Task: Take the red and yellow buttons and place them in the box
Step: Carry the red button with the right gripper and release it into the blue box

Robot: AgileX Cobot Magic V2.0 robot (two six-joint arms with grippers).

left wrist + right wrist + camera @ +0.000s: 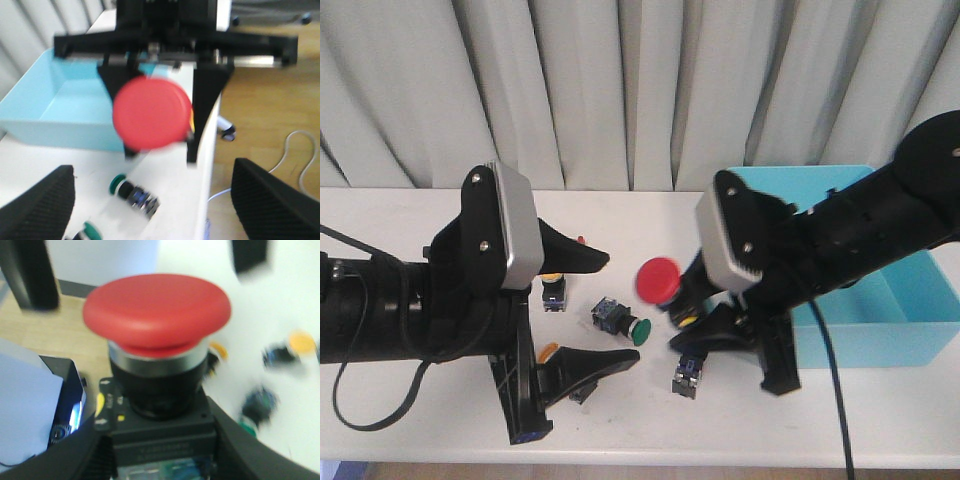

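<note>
My right gripper is to let go of the red button on the turquoise box's bottom (839,293), just behind the middle of the front side of the box.
My right gripper (686,303) is shut on the black body of a red button (657,280) and holds it above the table, left of the turquoise box (880,325). In the right wrist view the red button's cap (156,310) fills the middle and my right gripper (160,440) clamps its body. My left gripper (620,308) is open and empty, facing the red button, which also shows in the left wrist view (152,112). Yellow buttons lie by the left fingers: one at the back (552,290), one near the front (548,352).
A green-capped button (620,321) lies between the arms, and another switch (685,381) lies under the right arm. The left wrist view shows the box (65,100), two green buttons (132,190) and the table's edge beside bare floor.
</note>
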